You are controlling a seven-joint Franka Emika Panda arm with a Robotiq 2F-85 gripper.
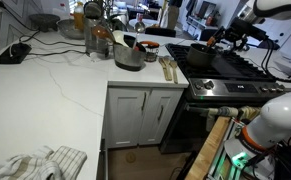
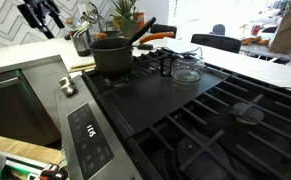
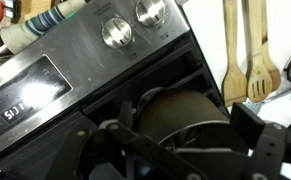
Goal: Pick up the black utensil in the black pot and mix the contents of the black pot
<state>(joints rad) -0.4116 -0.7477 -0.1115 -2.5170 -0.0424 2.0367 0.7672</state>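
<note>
Next, my gripper goes to the upper end of the black utensil's handle (image 1: 220,36), above the black pot's rim, and closes there.
The black pot (image 2: 111,58) stands on a front burner of the stove; it also shows in an exterior view (image 1: 199,55) and in the wrist view (image 3: 180,112). The black utensil (image 2: 141,31) leans in the pot with its thin handle sticking up over the rim, away from the gripper. My gripper (image 2: 42,14) hangs above the pot and off to one side, apart from it; it also shows in an exterior view (image 1: 232,38). In the wrist view its fingers (image 3: 175,150) are spread wide and empty, with the pot between and below them. The utensil's head is hidden.
A glass carafe (image 2: 185,72) stands on the flat griddle plate beside the pot. An orange-handled tool (image 2: 163,36) lies behind it. Pale wooden utensils (image 3: 250,50) lie on the counter by the stove. A steel pot with utensils in it and a cloth (image 1: 35,162) are on the white counter.
</note>
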